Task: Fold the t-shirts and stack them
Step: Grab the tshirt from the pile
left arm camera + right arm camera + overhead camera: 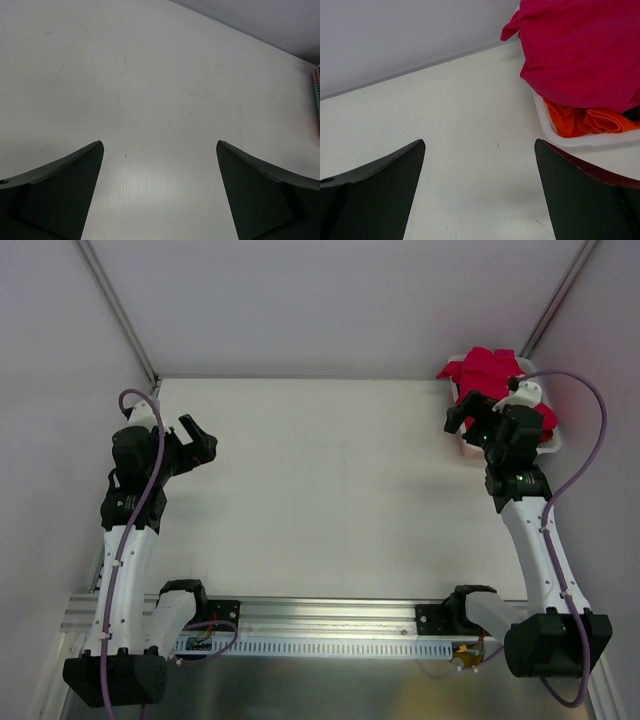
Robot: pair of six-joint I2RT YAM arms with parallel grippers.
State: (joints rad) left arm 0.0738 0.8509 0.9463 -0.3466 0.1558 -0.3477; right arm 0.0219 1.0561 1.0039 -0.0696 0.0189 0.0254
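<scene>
My right gripper should grip the middle (499,379) of the crimson-pink t-shirt heaped on the white basket, as it lies over the orange-red t-shirt.
A crimson-pink t-shirt (487,372) lies heaped on top of a white basket (470,452) at the far right corner; in the right wrist view it (580,55) covers an orange-red t-shirt (585,121) inside the basket (555,137). A sliver of black shows at the right edge there. My right gripper (462,416) is open and empty, just left of the basket, above bare table (479,145). My left gripper (200,438) is open and empty at the far left over bare table (160,145).
The white table (330,480) is walled on the left, back and right. An aluminium rail (330,615) with the arm bases runs along the near edge. A perforated strip (316,95) shows at the right edge of the left wrist view.
</scene>
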